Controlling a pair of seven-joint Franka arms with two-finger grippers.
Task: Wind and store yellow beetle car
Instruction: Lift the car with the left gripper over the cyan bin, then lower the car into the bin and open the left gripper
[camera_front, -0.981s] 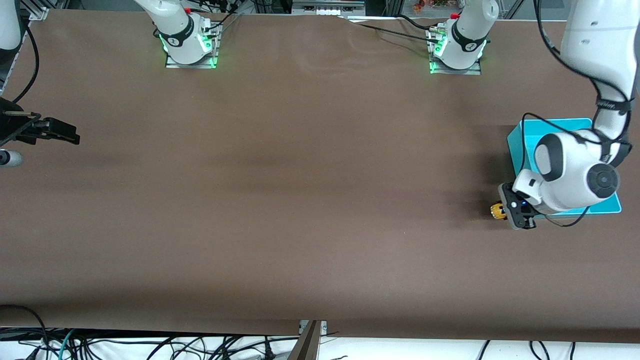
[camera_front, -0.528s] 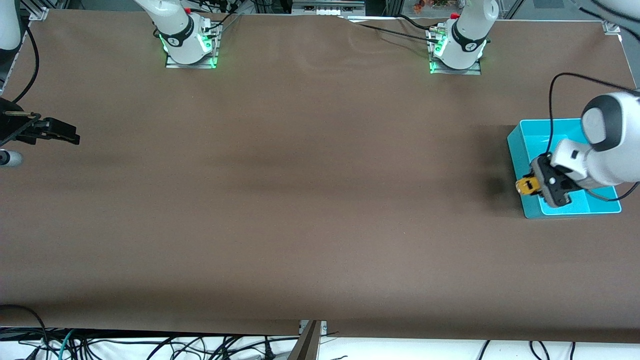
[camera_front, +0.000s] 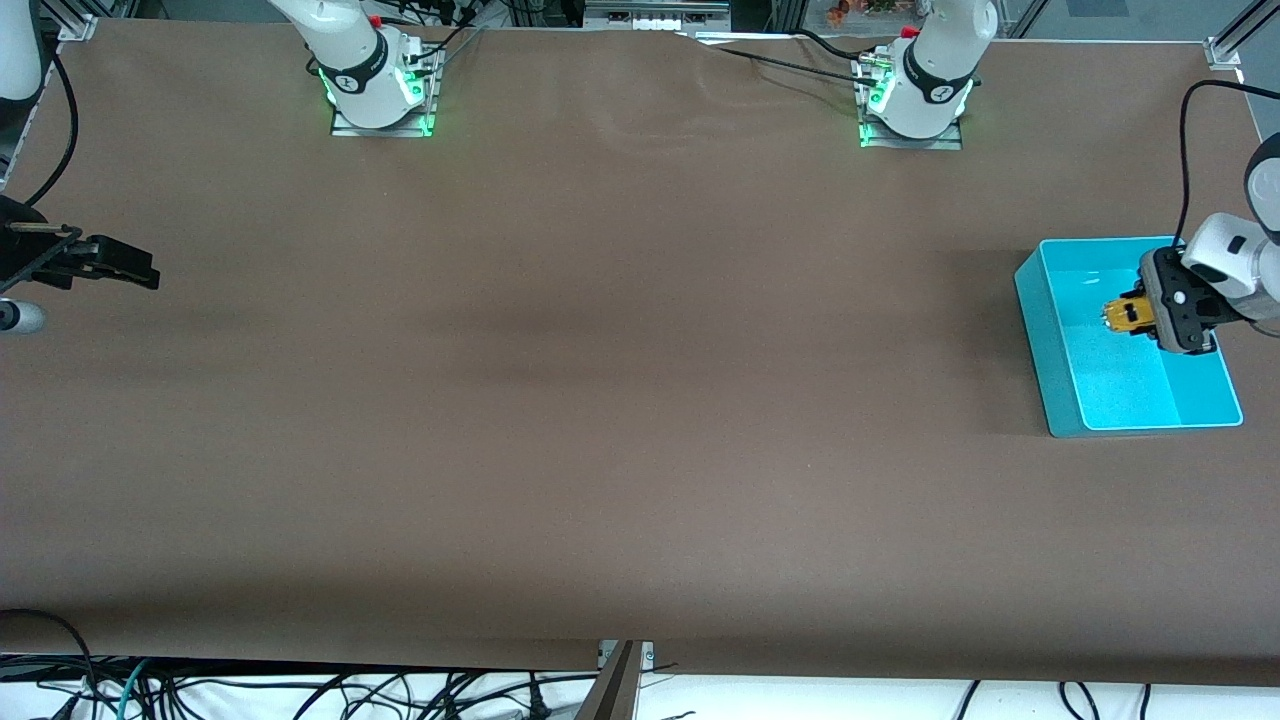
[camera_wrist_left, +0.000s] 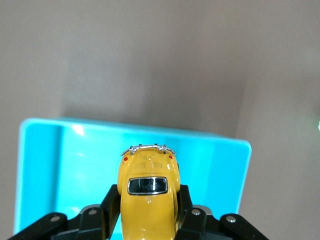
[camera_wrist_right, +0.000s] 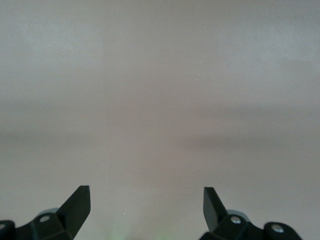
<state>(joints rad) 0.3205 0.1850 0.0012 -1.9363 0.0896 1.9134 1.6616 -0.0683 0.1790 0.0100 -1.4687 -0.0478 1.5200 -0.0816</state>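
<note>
The robot's left gripper needs to release the yellow beetle car on the cyan bin's bottom (camera_front: 1086, 296) (camera_wrist_left: 184, 181), near the end that faces the arm bases.
My left gripper (camera_front: 1135, 316) is shut on the yellow beetle car (camera_front: 1125, 315) and holds it in the air over the inside of the cyan bin (camera_front: 1060, 385). In the left wrist view the car (camera_wrist_left: 148, 200) sits clamped between the black fingers (camera_wrist_left: 111, 210), its dark window facing the camera, with the bin (camera_wrist_left: 45, 165) below it. My right gripper (camera_front: 125, 268) waits at the right arm's end of the table, open and empty; its wrist view shows the spread fingers (camera_wrist_right: 77, 205) over bare brown table.
The bin stands on the brown table at the left arm's end, near the table's edge. The two arm bases (camera_front: 375, 85) (camera_front: 915, 95) stand along the back. Cables lie below the table's front edge.
My left gripper has lifted the yellow car from the table beside the bin's near corner and carried it up over the bin's inside. The right arm has not moved.
</note>
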